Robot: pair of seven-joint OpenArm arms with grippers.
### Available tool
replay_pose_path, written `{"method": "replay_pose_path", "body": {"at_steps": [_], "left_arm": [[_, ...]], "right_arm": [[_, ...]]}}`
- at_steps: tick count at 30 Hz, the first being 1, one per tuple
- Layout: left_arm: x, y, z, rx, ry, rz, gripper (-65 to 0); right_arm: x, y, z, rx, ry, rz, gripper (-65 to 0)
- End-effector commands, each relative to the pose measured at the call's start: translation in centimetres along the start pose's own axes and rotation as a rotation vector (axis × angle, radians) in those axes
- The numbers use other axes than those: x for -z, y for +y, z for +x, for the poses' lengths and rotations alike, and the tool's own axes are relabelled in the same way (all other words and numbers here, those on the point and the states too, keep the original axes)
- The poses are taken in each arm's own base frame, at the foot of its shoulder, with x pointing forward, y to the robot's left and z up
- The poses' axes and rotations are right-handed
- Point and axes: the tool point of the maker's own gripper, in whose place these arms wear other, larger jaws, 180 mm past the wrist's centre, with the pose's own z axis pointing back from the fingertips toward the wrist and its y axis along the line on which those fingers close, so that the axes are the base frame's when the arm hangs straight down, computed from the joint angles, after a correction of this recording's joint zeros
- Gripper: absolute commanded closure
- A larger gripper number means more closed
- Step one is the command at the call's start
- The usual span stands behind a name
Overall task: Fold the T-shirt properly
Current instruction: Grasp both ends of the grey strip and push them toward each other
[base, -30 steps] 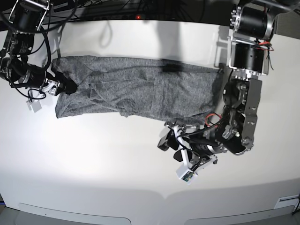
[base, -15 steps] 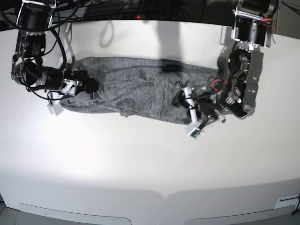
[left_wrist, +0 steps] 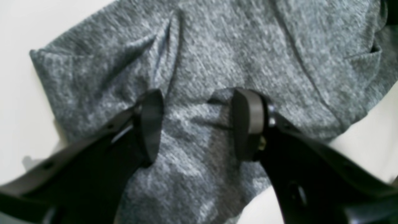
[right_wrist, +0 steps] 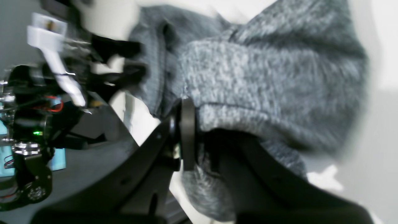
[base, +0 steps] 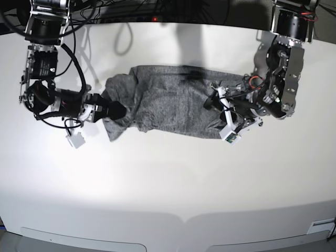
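Observation:
My right gripper is going to release the T-shirt's bunched end, now pinched and pulled inward, on top of the grey cloth [base: 227, 109] under my left gripper.
The heather-grey T-shirt [base: 168, 100] lies in a long rumpled band across the white table [base: 168, 184]. My right gripper [base: 116, 111], on the base view's left, is shut on the shirt's left end, which is bunched and pulled inward. In the right wrist view the cloth [right_wrist: 264, 77] is pinched at the gripper [right_wrist: 199, 140] and drapes over it. My left gripper [base: 212, 101] is over the shirt's right part. In the left wrist view it [left_wrist: 199, 124] is open, its fingers [left_wrist: 152, 124] straddling flat grey cloth [left_wrist: 217, 56] near a folded corner.
Cables and dark equipment [base: 131, 10] run along the table's far edge. The left arm's body [base: 281, 79] stands by the shirt's right end. The right arm's body [base: 44, 79] stands left of the shirt.
My right gripper has dragged the shirt's left end to the right, shortening the band. My left gripper has moved from the table in front of the shirt up onto its right part.

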Motion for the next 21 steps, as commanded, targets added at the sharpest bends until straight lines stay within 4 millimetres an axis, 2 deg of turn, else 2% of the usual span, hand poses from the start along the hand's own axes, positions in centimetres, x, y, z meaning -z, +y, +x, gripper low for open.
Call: {"method": "replay_pose_path", "body": {"at_steps": [1, 7, 14, 18, 21], "left_arm": [[-0.4, 0.4, 1.5, 0.011, -0.037, 0.014, -34.3], [-0.4, 0.4, 1.4, 0.011, -0.035, 0.014, -34.3], [-0.5, 0.6, 1.4, 0.017, -0.021, 0.019, -34.3], [-1.4, 1.1, 2.9, 0.058, -0.015, 0.041, -34.4], [-2.5, 1.7, 4.8, 0.101, -0.045, 0.069, -34.3]], "right_arm": [[-0.5, 1.1, 1.9, -0.050, -0.049, 0.019, 0.0], [1.2, 5.0, 3.3, -0.135, -0.087, 0.089, 0.0], [6.1, 11.0, 3.7, -0.234, -0.018, 0.243, 0.0], [8.2, 14.5, 4.2, -0.293, 0.007, 0.319, 0.0], [9.7, 16.1, 4.3, -0.335, 0.029, 0.329, 0.0]]}}
